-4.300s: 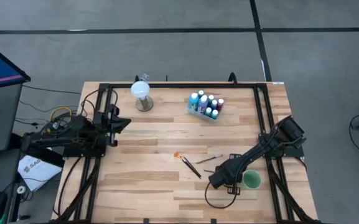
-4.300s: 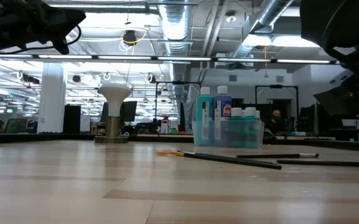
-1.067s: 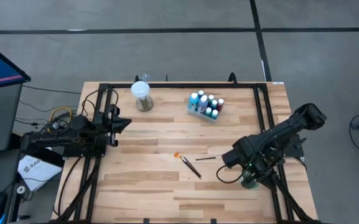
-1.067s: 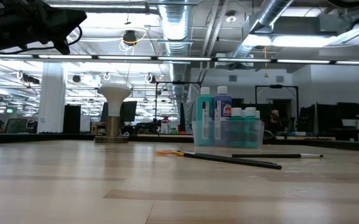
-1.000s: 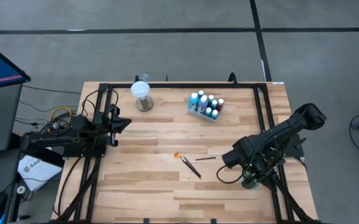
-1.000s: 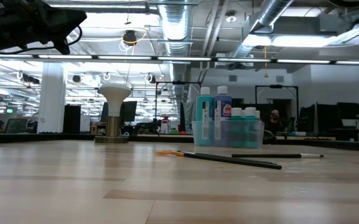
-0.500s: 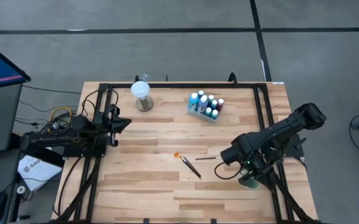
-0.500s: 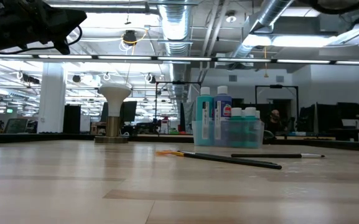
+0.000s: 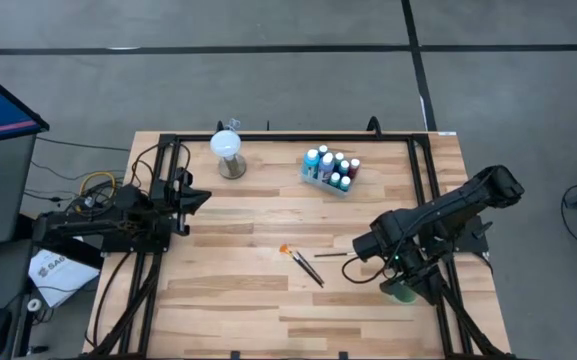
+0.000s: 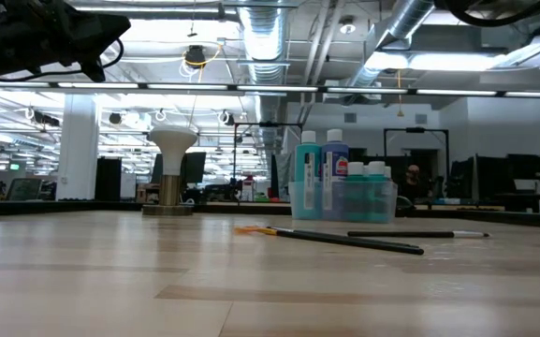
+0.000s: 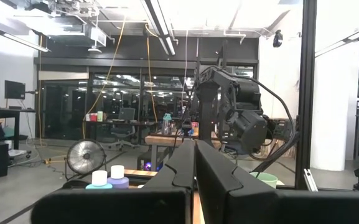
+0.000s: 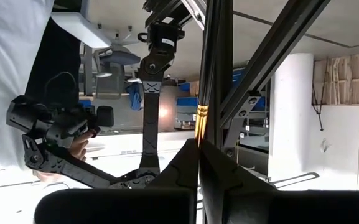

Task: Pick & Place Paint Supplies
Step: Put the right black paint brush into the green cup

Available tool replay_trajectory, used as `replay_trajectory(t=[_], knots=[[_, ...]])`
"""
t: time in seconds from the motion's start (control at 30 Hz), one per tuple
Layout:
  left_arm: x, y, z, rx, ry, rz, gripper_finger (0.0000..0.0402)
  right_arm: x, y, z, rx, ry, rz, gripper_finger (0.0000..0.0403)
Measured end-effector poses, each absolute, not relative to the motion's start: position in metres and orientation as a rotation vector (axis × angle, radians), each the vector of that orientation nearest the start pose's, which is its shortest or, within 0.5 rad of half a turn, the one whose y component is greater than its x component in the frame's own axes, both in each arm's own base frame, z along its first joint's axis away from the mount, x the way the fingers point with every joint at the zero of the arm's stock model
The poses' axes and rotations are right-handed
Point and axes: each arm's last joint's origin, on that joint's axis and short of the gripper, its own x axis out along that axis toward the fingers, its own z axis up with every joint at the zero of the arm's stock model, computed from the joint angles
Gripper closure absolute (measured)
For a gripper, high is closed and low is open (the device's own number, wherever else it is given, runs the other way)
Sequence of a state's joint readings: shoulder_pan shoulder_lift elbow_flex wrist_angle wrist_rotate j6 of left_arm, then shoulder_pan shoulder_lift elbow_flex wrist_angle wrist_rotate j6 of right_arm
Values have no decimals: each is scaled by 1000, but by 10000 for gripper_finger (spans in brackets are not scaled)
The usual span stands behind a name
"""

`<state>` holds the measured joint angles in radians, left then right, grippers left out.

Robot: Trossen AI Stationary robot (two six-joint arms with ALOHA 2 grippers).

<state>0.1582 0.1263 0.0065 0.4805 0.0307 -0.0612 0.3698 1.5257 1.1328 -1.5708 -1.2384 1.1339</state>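
Note:
Next, I drop the gold-banded paintbrush into the green cup [image 9: 403, 291] with my right gripper. The paintbrush is now held above a green cup.
My right gripper [image 9: 404, 277] hovers at the table's right near side, above a green cup [image 9: 401, 292]. It is shut on a thin paintbrush [image 12: 198, 121] with a gold band. Three more dark-handled brushes lie flat mid-table: an orange-tipped one [image 9: 303, 266] [image 10: 330, 239] and a plain one [image 9: 330, 254] [image 10: 417, 234] side by side, and another apart to their right. The white-capped paint bottles [image 9: 330, 169] [image 10: 340, 185] stand in a clear tub toward the far edge. My left gripper [image 9: 202, 197] [image 11: 195, 167] waits shut at the left side, above the table. My right gripper pinches the paintbrush between its two shut fingers, just behind the gold band [image 12: 198, 138]. The brush runs along the fingers and sticks out past their tips. It is lifted clear of the table. Which end of the brush lies between the fingers does not show.
A white globe on a round base [image 9: 228, 152] [image 10: 171, 161] stands at the far left of the table. Dark frame rails [image 9: 423, 170] run along both sides. The right wrist view shows a person in white holding a control arm [image 12: 55, 134] beyond the table.
My right arm has drifted a little toward the far edge with the brush still in its shut fingers, and more of the green cup shows beneath it. The three brushes on the table and the bottles have stayed put.

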Motion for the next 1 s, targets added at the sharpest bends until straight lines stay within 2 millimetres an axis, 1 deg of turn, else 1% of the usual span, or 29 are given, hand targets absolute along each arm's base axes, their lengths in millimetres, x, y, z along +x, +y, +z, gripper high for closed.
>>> replay_trajectory(t=[0.23, 0.33, 0.47, 0.53, 0.63, 0.73, 0.83, 1.0], knots=[[98, 15, 201, -26, -363, 115, 400, 202, 108, 257, 1455, 2466, -196, 403], [98, 15, 201, -26, -363, 115, 400, 198, 107, 248, 1457, 2493, -239, 403], [98, 15, 201, -26, -363, 115, 400, 191, 106, 237, 1458, 2525, -245, 403], [98, 15, 201, -26, -363, 115, 400, 190, 106, 234, 1460, 2530, -257, 403], [98, 15, 201, -26, -363, 115, 400, 190, 105, 232, 1458, 2523, -233, 403], [98, 15, 201, -27, -363, 115, 400, 190, 105, 226, 1455, 2512, -209, 403], [98, 15, 201, -26, -363, 115, 400, 188, 105, 221, 1457, 2512, -217, 403], [98, 15, 201, -26, -363, 116, 400, 187, 104, 218, 1451, 2514, -236, 402]])
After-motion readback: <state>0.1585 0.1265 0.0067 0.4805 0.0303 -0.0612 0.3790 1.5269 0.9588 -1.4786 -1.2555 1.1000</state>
